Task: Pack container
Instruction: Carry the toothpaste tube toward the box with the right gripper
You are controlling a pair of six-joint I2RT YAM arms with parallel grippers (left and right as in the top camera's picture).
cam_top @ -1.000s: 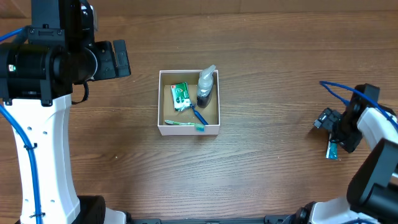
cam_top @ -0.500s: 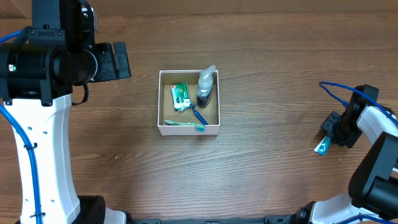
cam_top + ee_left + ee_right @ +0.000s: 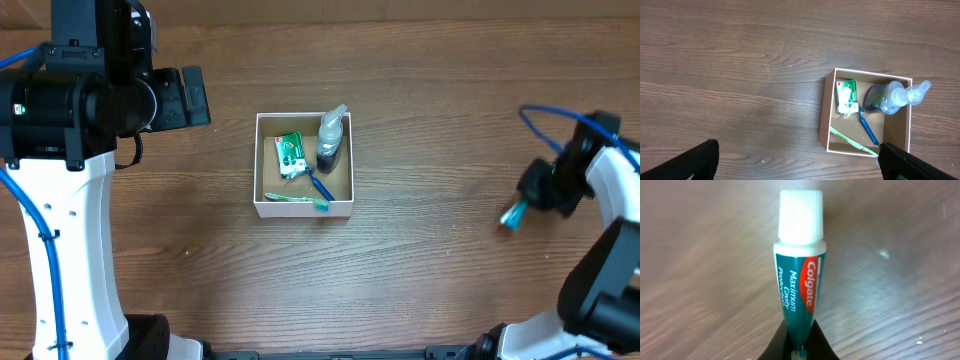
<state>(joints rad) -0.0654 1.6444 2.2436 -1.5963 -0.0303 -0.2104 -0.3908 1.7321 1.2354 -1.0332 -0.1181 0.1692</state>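
Observation:
Next, my right gripper lets go of the toothpaste tube in the container (image 3: 293,191), between the green toothbrush and the blue-handled razor.
The container (image 3: 304,209), a small white-walled box with a brown inside, sits mid-table. It holds a green packet (image 3: 290,154), a clear pump bottle (image 3: 331,138), a blue-handled razor (image 3: 321,187) and a green toothbrush (image 3: 293,198). At the far right, my right gripper (image 3: 528,203) is shut on the tail of a teal Colgate toothpaste tube (image 3: 799,287), whose white cap (image 3: 801,217) points away from the wrist. The tube (image 3: 513,215) hangs above bare wood. My left gripper (image 3: 800,165) is open and held high, left of the container (image 3: 826,125), with nothing between its fingers (image 3: 700,160).
The left arm's white column (image 3: 70,250) and black wrist (image 3: 150,98) fill the left side of the overhead view. Bare wooden tabletop (image 3: 440,150) lies between the container and the right arm. A blue cable (image 3: 545,115) loops over the right arm.
My right gripper has shut on the toothpaste tube and carried it up and slightly left, off the table. The left arm has not moved.

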